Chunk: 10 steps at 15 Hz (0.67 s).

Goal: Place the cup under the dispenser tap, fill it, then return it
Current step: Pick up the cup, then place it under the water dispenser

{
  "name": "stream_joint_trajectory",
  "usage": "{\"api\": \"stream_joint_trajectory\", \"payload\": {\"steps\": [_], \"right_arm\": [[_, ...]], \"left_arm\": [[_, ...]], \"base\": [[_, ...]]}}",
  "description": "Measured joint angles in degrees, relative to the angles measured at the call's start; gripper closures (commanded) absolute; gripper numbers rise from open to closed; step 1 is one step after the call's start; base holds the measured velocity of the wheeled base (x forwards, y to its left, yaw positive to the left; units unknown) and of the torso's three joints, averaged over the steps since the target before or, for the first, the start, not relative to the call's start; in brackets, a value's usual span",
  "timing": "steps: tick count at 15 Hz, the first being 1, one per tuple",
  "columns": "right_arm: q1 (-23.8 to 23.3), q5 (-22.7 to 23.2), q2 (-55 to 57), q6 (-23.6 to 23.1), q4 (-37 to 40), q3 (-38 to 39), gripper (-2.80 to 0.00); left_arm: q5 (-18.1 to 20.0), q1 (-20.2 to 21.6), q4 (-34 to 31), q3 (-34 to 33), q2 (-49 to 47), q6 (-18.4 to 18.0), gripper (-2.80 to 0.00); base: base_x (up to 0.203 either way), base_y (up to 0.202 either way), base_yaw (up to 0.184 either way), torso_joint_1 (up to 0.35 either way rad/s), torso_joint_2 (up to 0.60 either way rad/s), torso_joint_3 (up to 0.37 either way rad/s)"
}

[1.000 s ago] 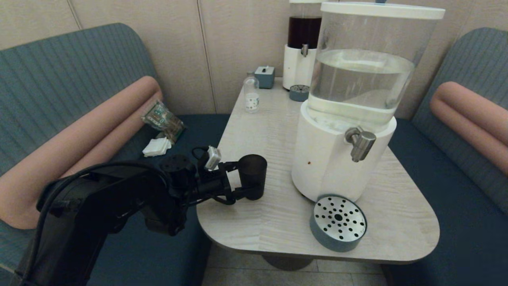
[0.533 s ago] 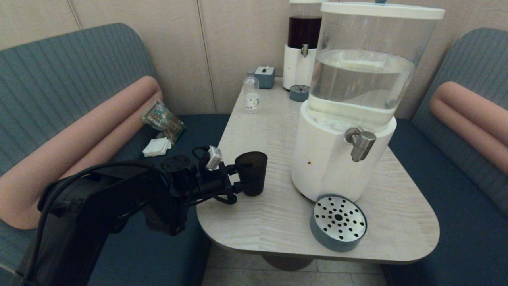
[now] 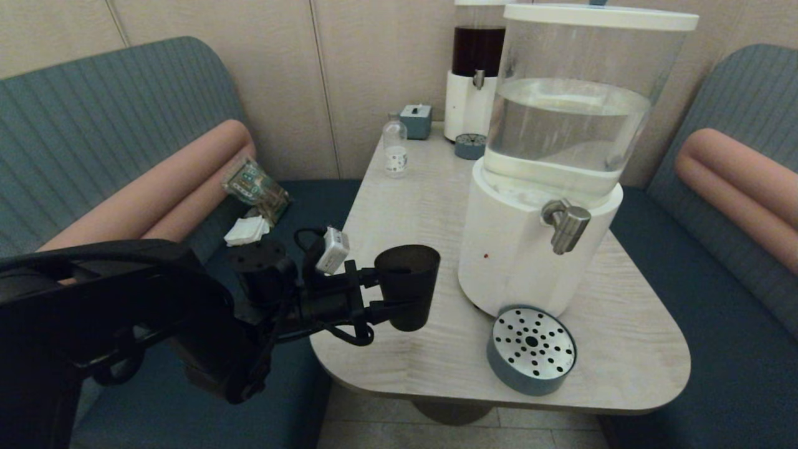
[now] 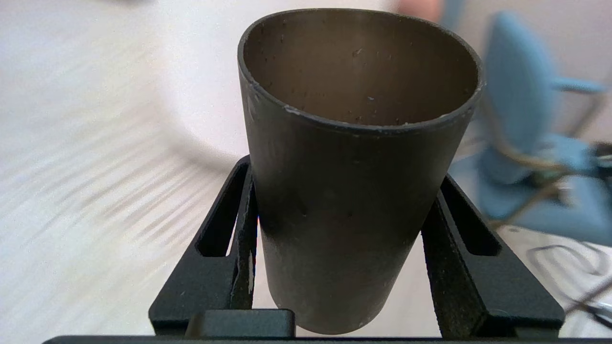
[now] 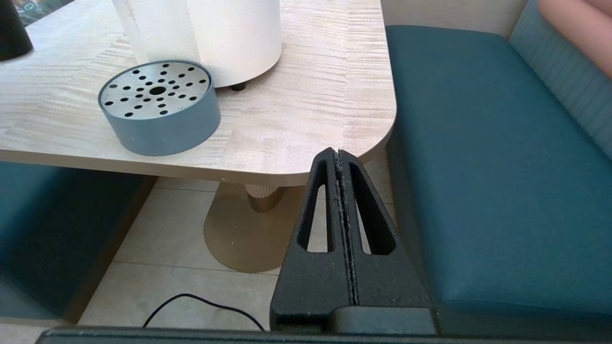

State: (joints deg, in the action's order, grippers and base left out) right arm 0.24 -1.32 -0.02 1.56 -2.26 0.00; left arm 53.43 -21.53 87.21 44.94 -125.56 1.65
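Observation:
Next, my left gripper sets the black cup down on the perforated steel top of the blue drip tray (image 3: pixel 528 337).
The black cup (image 3: pixel 408 284) hangs upright above the table's near left part, held by my left gripper (image 3: pixel 389 293), which is shut on its lower half. In the left wrist view the cup (image 4: pixel 354 181) fills the frame and looks empty, with a finger (image 4: pixel 241 229) pressed on each side. The steel dispenser tap (image 3: pixel 566 224) juts from the white base of the large clear-tank dispenser (image 3: pixel 542 187), to the right of the cup. My right gripper (image 5: pixel 340 157) is shut and empty, parked below the table's near right corner.
A round blue drip tray with a perforated steel top (image 3: pixel 531 349) sits under the tap. At the table's back stand a small clear bottle (image 3: pixel 394 149), a small blue box (image 3: pixel 416 120) and a slimmer dark-liquid dispenser (image 3: pixel 474 75). Padded benches flank the table (image 3: pixel 424 206).
My left gripper has lifted the cup off the table and carried it slightly right, toward the large dispenser. The arm's elbow has swung nearer the camera.

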Motion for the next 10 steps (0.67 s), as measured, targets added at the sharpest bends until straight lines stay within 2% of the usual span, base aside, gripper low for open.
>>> {"api": "stream_joint_trajectory", "payload": {"steps": [3, 5, 10], "right_arm": [[0.0, 0.0, 0.0, 0.0, 0.0, 0.0, 0.0], [0.0, 0.0, 0.0, 0.0, 0.0, 0.0, 0.0], [0.0, 0.0, 0.0, 0.0, 0.0, 0.0, 0.0]], "left_arm": [[-5.5, -7.0, 0.0, -1.9, 4.1, 0.3, 0.0], [-7.9, -9.9, 0.0, -0.2, 4.1, 0.3, 0.0], [-9.1, -12.7, 0.0, 5.8, 0.2, 0.5, 0.0]], "base": [[0.0, 0.0, 0.0, 0.0, 0.0, 0.0], [0.0, 0.0, 0.0, 0.0, 0.0, 0.0], [0.0, 0.0, 0.0, 0.0, 0.0, 0.0]]}}
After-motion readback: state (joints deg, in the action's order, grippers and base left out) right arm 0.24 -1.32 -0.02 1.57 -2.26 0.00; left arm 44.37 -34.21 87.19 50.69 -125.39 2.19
